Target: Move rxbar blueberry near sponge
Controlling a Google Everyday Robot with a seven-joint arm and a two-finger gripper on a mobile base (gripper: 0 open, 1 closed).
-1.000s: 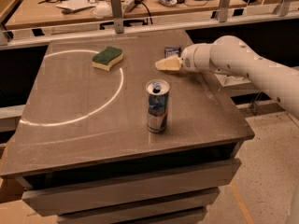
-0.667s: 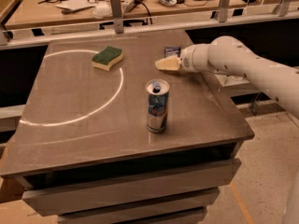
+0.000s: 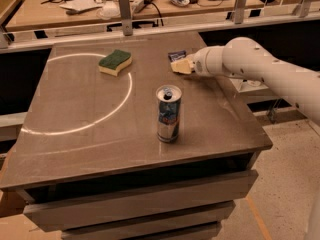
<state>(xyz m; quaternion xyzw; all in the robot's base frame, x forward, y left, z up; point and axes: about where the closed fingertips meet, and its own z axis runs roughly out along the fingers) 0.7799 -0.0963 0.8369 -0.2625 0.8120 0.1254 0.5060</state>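
The robot's gripper needs to release the rxbar blueberry on the sponge (image 3: 129, 66), over the edge that faces the robot's arm.
The rxbar blueberry (image 3: 176, 55), a small dark navy bar, is held tilted in my gripper near the far right of the table, partly hidden behind the fingers. My gripper (image 3: 181, 66) reaches in from the right on its white arm (image 3: 260, 69) and sits right at the bar's near side, low over the table. It touches the bar. The sponge (image 3: 115, 62), green top over a yellow body, lies at the far left-centre, well to the left of the bar.
A tall blue-and-silver drink can (image 3: 168, 114) stands upright at the table's middle front. A pale arc (image 3: 120, 101) is marked on the grey table (image 3: 75, 134). A railing and a cluttered bench (image 3: 125, 4) stand behind.
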